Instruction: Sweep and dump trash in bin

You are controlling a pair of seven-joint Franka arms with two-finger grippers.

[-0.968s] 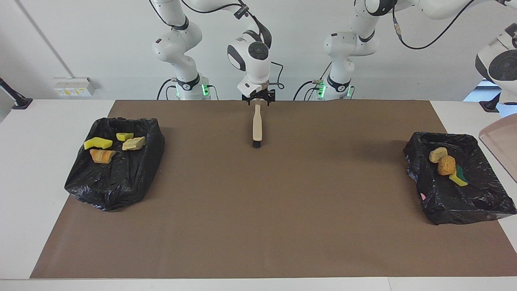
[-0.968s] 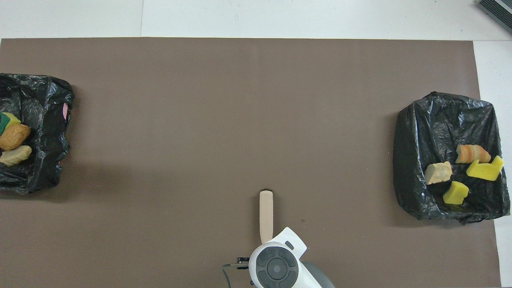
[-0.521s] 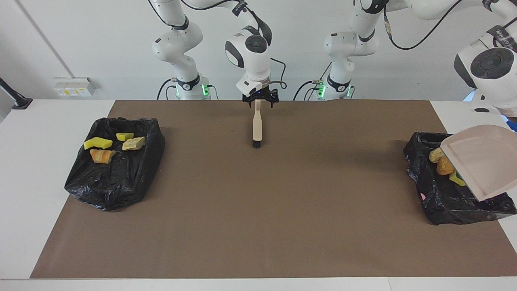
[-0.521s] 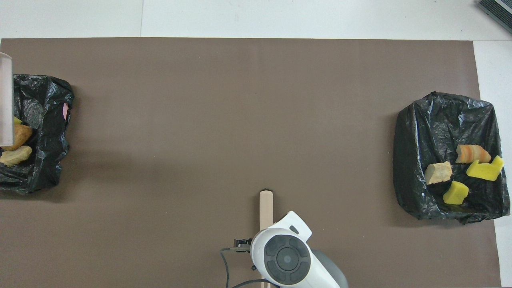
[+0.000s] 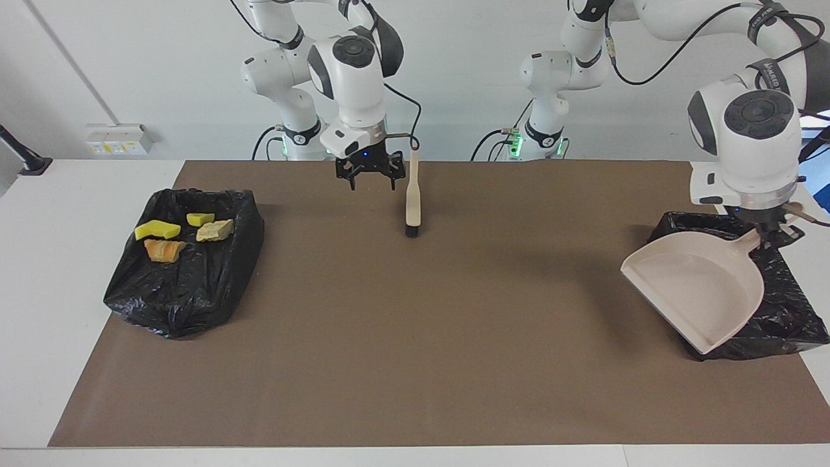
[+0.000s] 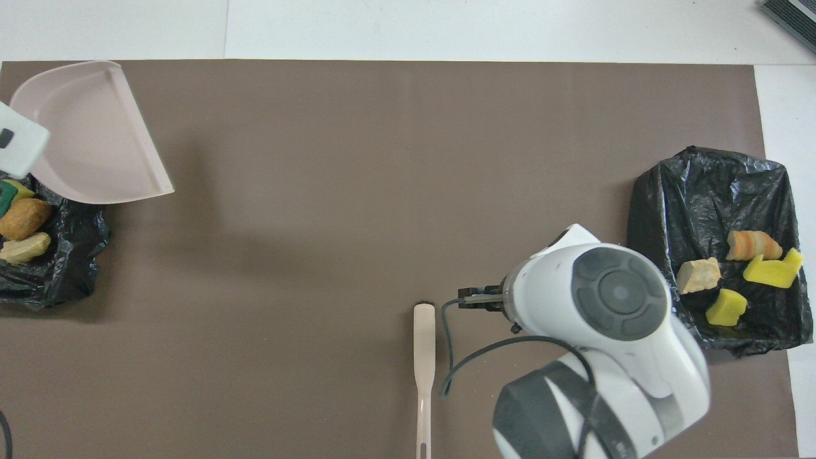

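Observation:
My left gripper needs to let go of the beige dustpan on the brown mat (image 6: 411, 187), just past the wide end of the beige brush. The dustpan now hangs tilted over a bin's edge.
The trash lies in two black-bagged bins. Yellow sponge chunks (image 5: 157, 229) and tan-orange pieces (image 5: 163, 250) sit in the bin (image 5: 185, 285) at the right arm's end. A round orange piece (image 6: 22, 218), a tan piece (image 6: 24, 247) and a green-backed sponge sit in the bin (image 6: 64, 274) at the left arm's end. My left gripper (image 5: 773, 237) is shut on the handle of the beige dustpan (image 5: 697, 292), which hangs tilted over that bin's inner edge and hides its trash in the facing view. The beige brush (image 5: 413, 201) lies on the mat. Beside its handle my right gripper (image 5: 373, 183) hangs open, holding nothing.
A brown mat (image 5: 415, 337) covers most of the white table. The right arm's wrist (image 6: 612, 299) covers part of the mat between the brush (image 6: 424, 344) and the nearby bin (image 6: 701, 191) in the overhead view.
The right gripper left the brush's handle and swung toward the right arm's end; the brush stays put. The left arm carried the dustpan in from off the table's end, over its bin.

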